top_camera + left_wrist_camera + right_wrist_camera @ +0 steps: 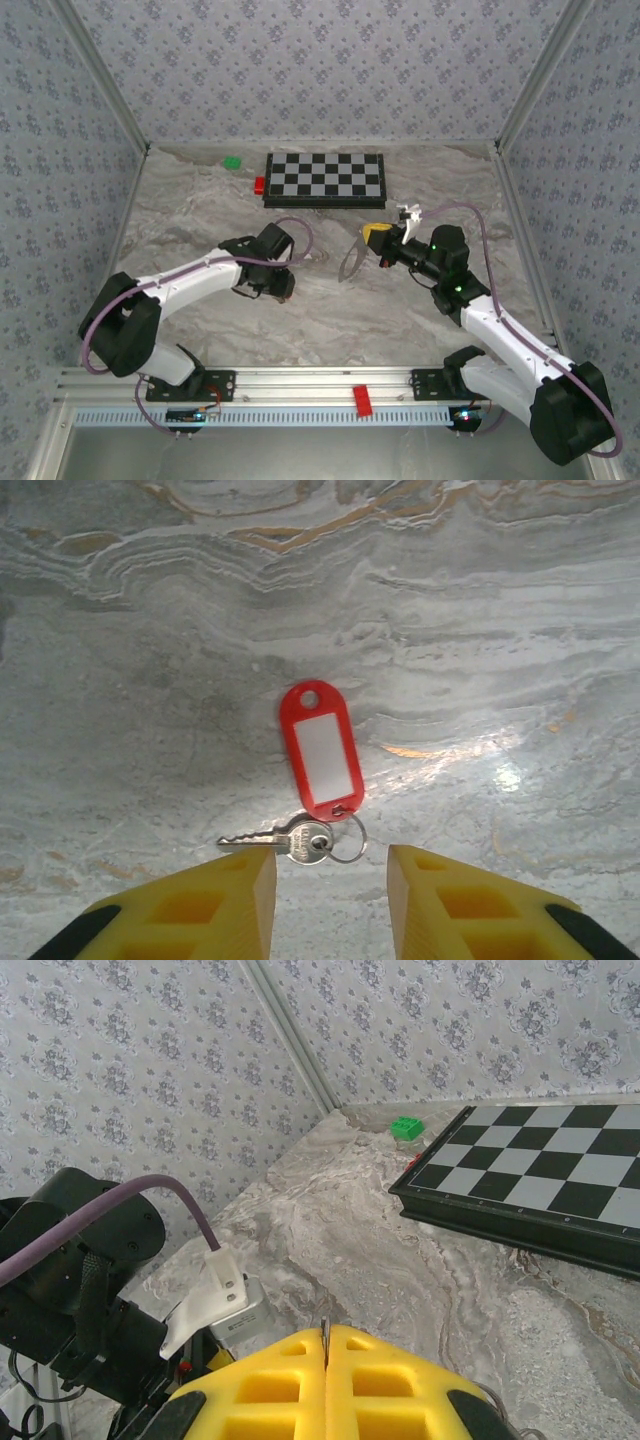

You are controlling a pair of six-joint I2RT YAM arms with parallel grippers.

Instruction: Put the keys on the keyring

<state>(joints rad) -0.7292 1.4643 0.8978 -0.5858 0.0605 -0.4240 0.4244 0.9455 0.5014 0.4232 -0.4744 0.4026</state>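
The shank of the silver key reaches under one finger of my open left gripper, so next I move over and close on the small metal ring (360, 845) beside the key's head.
The keys (321, 750) lie flat on the marble: a red tag with a white centre, joined by a small metal ring to a silver key (275, 840). My left gripper (332, 885) hovers just short of them, open, its yellow fingers (240, 900) either side of the key's head and touching nothing. In the top view the left gripper (270, 283) points down at mid-table. My right gripper (377, 238) is held up to its right, shut on the keyring (351, 263), a thin grey loop hanging from it. A sliver of keyring (325, 1332) shows between the shut right gripper (327, 1345).
A folded chessboard (324, 178) lies at the back, with a green block (232, 161) and a red block (260, 184) by its left end. A red piece (361, 399) sits on the front rail. Patterned walls close in the table.
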